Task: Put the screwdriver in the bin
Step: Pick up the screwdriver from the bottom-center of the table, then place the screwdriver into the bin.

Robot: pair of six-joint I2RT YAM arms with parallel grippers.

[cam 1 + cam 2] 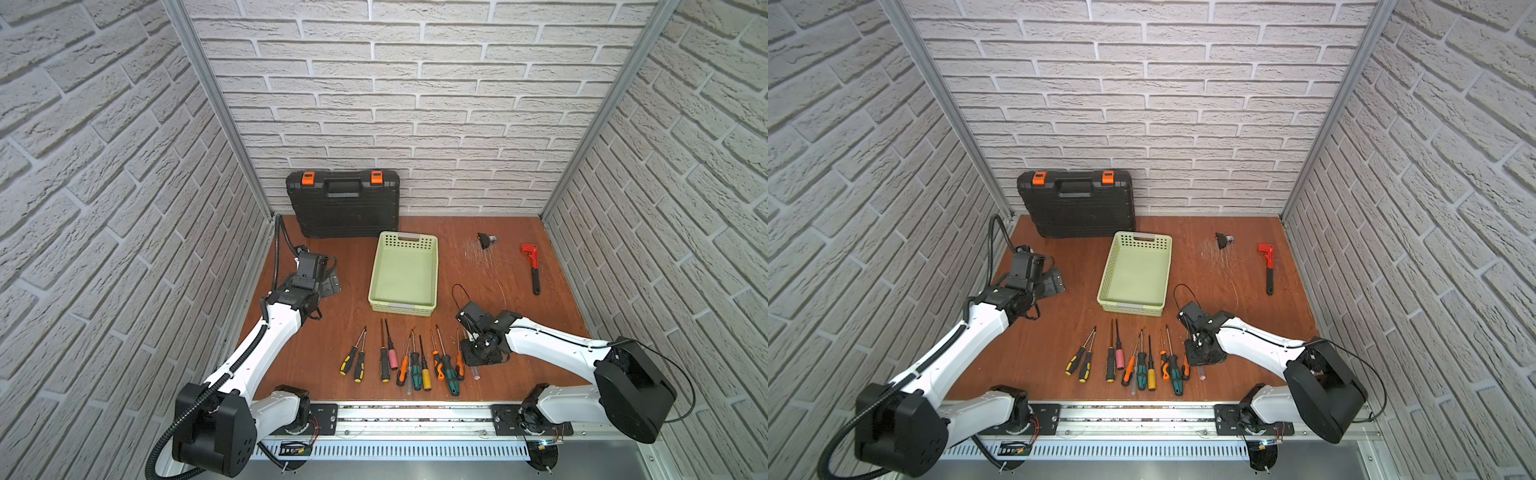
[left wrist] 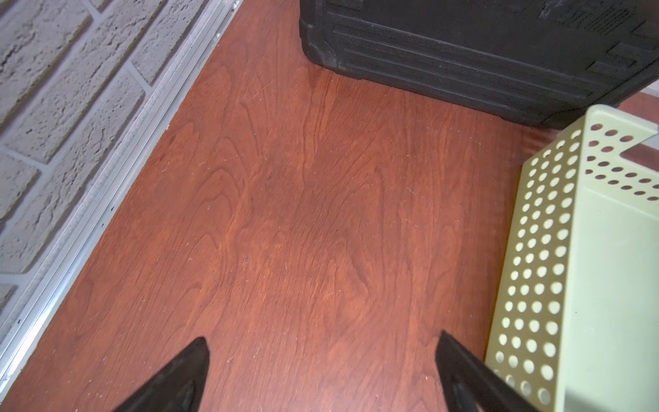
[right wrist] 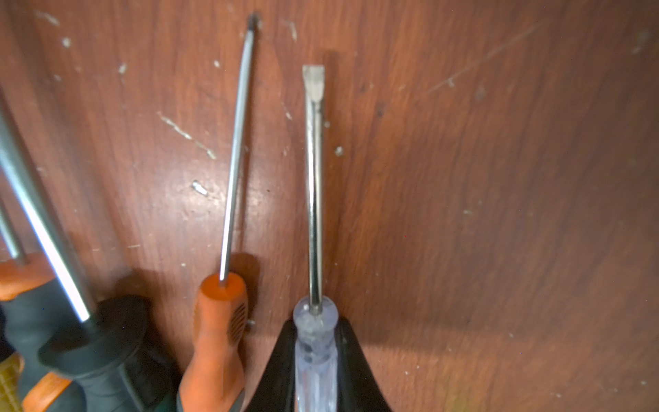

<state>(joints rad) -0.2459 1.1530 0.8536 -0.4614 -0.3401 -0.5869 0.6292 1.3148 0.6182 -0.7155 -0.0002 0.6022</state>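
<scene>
My left gripper is to close on the black-and-yellow handle [image 1: 350, 356] of the outermost screwdriver, which is at the end of the row farthest away from my right gripper.
The screwdriver [image 3: 314, 199] has a clear handle and a flat-tipped metal shaft. It lies on the brown wooden table at the right end of a row of screwdrivers. My right gripper [image 3: 315, 342] is shut on its clear handle, with a black finger pressed against each side. In both top views the right gripper [image 1: 478, 353] [image 1: 1202, 353] sits low over that end of the row. The bin [image 1: 401, 307] [image 1: 1131, 308] [image 2: 535, 249] is pale green and perforated, has nothing in it, and stands mid-table. My left gripper [image 2: 322, 337] [image 1: 328, 284] is open over bare table left of the bin.
An orange-handled screwdriver [image 3: 221, 321] lies right beside the held one, with several more [image 1: 399, 357] to its left. A black toolcase [image 1: 343, 203] leans on the back wall. A red pipe wrench [image 1: 532, 266] and a small black part [image 1: 483, 240] lie at the right.
</scene>
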